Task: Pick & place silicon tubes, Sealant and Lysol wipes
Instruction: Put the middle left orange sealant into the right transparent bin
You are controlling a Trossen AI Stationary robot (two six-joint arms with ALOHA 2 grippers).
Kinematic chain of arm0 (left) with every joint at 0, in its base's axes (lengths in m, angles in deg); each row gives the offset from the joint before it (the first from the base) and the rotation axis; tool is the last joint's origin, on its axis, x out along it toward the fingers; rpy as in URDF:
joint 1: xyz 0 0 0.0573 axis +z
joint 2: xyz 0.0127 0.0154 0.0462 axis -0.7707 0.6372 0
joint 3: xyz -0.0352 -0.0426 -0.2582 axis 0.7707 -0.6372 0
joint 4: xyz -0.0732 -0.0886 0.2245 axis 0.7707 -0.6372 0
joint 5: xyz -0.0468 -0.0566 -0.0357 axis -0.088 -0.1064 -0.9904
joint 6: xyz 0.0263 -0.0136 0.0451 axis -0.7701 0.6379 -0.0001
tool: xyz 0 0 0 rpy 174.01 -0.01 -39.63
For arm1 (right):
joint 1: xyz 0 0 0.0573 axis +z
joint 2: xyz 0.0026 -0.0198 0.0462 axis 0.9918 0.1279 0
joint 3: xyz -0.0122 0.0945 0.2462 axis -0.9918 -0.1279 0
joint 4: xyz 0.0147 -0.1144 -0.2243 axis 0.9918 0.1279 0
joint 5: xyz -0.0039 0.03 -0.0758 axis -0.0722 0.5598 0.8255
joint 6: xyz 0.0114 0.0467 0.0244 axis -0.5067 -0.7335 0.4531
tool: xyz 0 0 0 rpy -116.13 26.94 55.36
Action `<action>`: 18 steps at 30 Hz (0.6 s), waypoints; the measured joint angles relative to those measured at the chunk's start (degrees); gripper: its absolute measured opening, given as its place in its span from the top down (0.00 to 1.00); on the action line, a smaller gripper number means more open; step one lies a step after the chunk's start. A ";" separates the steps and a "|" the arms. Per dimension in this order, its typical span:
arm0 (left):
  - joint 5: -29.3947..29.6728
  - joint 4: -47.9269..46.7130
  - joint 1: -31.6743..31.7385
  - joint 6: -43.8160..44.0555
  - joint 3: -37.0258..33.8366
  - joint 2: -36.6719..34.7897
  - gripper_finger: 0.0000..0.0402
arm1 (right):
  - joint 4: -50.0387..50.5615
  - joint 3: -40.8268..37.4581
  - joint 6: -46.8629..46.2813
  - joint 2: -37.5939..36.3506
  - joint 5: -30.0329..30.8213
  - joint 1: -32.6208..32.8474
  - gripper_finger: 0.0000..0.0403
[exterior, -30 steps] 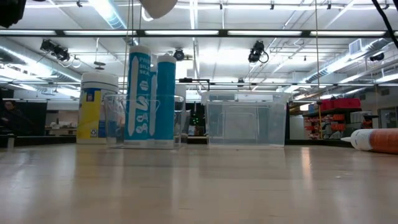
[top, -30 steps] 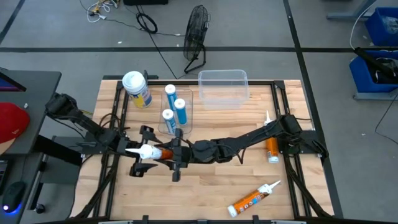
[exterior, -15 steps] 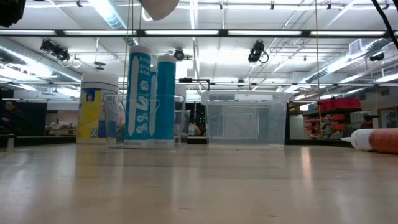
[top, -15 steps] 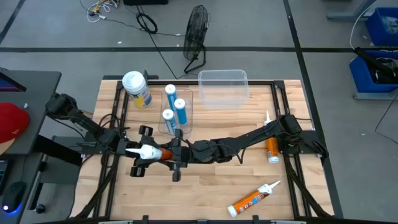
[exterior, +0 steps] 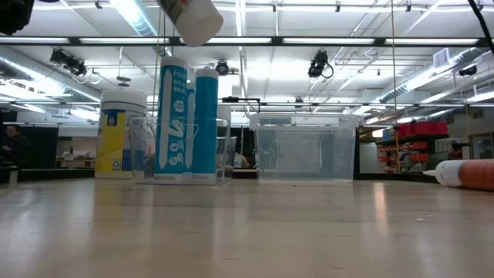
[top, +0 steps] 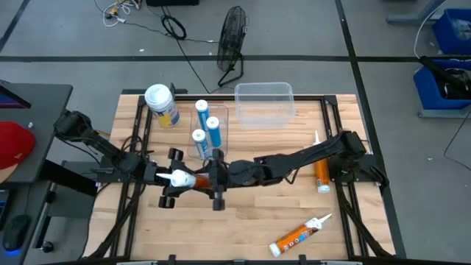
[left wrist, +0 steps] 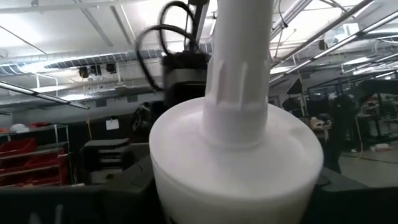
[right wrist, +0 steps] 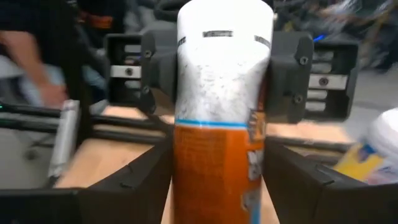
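Observation:
My right gripper is resting near the bottom end of the sealant tube, so I will take the tube closer to its nozzle (top: 196, 181) before I lower it into the empty bin.
An orange sealant tube (top: 193, 180) with a white nozzle end hangs above the table's middle, between my two grippers. My left gripper (top: 174, 179) comes from the table's left and is shut on its white end. My right gripper (top: 215, 180) comes from the right and is open, its fingers (right wrist: 130, 180) standing close on either side of the orange body. The Lysol wipes (top: 162, 105) stand at the far left. Three blue silicon tubes (top: 206, 129) stand upright in a small clear bin. My left gripper pinches the tube's white nozzle end (right wrist: 224, 74) between its two fingers (right wrist: 158, 68), one on each side. It comes about level from the table's left, fingers lying along the tube, the nozzle (left wrist: 239, 68) pointing back between them. The tube is lifted clear of the table.
An empty clear bin (top: 263, 103) stands at the far middle. Two more orange sealant tubes lie on the wood, one by the right arm (top: 321, 173), one near the front edge (top: 298, 235). A fan (top: 232, 40) stands on the floor beyond the table.
My left gripper has shut on the tube's white end. My right gripper has drawn back a little toward the table's right edge and tipped. In the low view the tube's white end has dropped lower and tilted.

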 joint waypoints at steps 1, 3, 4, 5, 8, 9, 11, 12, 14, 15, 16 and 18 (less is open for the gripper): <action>0.14 -0.01 -0.02 0.18 0.00 -0.02 0.48 | 1.00 0.02 -1.51 -0.38 -2.31 -0.57 0.42; 0.38 -0.08 -0.05 0.91 0.00 -0.08 0.48 | 3.26 0.84 -4.27 -0.57 -6.47 -1.85 0.42; 0.61 -0.36 -0.02 1.13 0.00 -0.10 0.48 | 4.97 1.47 -5.17 -0.57 -7.95 -2.48 0.42; 1.01 -0.79 -0.02 1.27 0.00 -0.11 0.48 | 6.75 2.09 -5.93 -0.54 -9.18 -3.10 0.42; 3.09 -2.21 0.02 2.65 -0.02 -0.16 0.48 | 10.62 3.91 -7.55 -0.30 -13.18 -4.76 0.41; 3.84 -2.70 0.02 2.95 -0.01 -0.20 0.48 | 11.29 4.39 -8.01 -0.21 -14.21 -5.13 0.40; 4.71 -4.34 0.02 3.97 -0.02 -0.18 0.48 | 11.82 5.43 -9.21 -0.13 -16.52 -5.68 0.38; 4.85 -4.76 0.02 4.01 -0.02 -0.13 0.48 | 12.22 5.88 -9.75 -0.15 -17.18 -5.87 0.36; 4.93 -4.18 0.01 4.08 -0.02 -0.16 0.48 | 12.54 6.05 -10.07 -0.20 -17.80 -6.22 0.33; 4.92 -4.09 0.02 4.06 -0.02 -0.17 0.48 | 12.70 6.05 -10.10 -0.20 -17.90 -6.33 0.31; 4.93 -4.20 0.02 4.06 -0.02 -0.17 0.48 | 12.88 6.05 -10.41 -0.18 -18.07 -6.51 0.30; 4.93 -4.25 0.02 4.06 -0.02 -0.17 0.48 | 12.58 6.06 -11.01 0.31 -18.61 -6.77 0.27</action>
